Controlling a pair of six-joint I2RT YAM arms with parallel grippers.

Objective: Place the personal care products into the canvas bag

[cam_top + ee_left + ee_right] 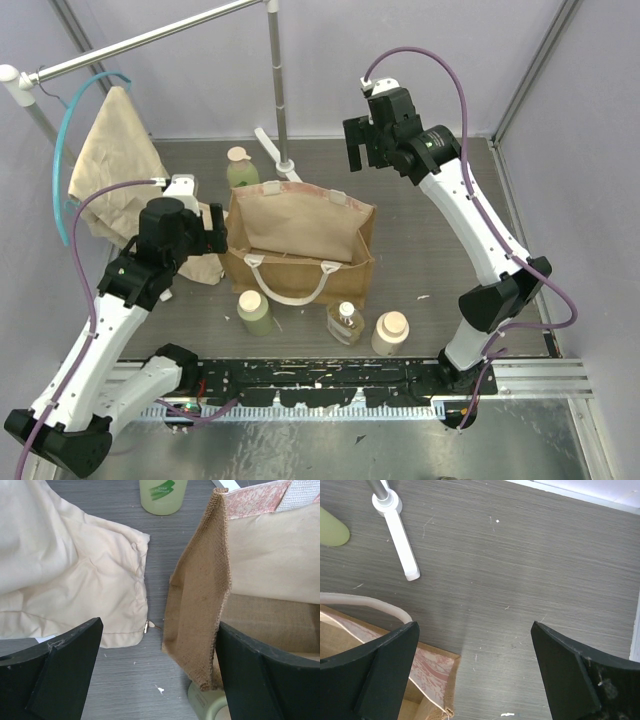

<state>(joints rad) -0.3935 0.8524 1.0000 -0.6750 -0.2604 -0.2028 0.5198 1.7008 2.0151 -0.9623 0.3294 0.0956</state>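
My left gripper closes next on the cap point(237, 154) of the pale green bottle behind the canvas bag, near the rack pole.
The tan canvas bag point(300, 235) stands open mid-table, its cream handle hanging over the front. One pale green bottle point(241, 167) stands behind its left corner and another point(254, 312) in front of it. The clear amber bottle point(346, 322) and the cream wide-capped bottle point(390, 333) stand at the front right. My left gripper point(215, 230) is open at the bag's left end. In the left wrist view the gripper point(159, 630) has the bag's end fold point(205, 605) between its jaws. My right gripper point(362, 150) is open and empty above the bare table beyond the bag's far right corner point(432, 672).
A limp beige cloth point(115, 160) on a teal hanger hangs at the left and lies beside the bag point(65, 580). A rack pole point(275, 80) with a white foot point(400, 530) stands behind the bag. Walls close in on both sides.
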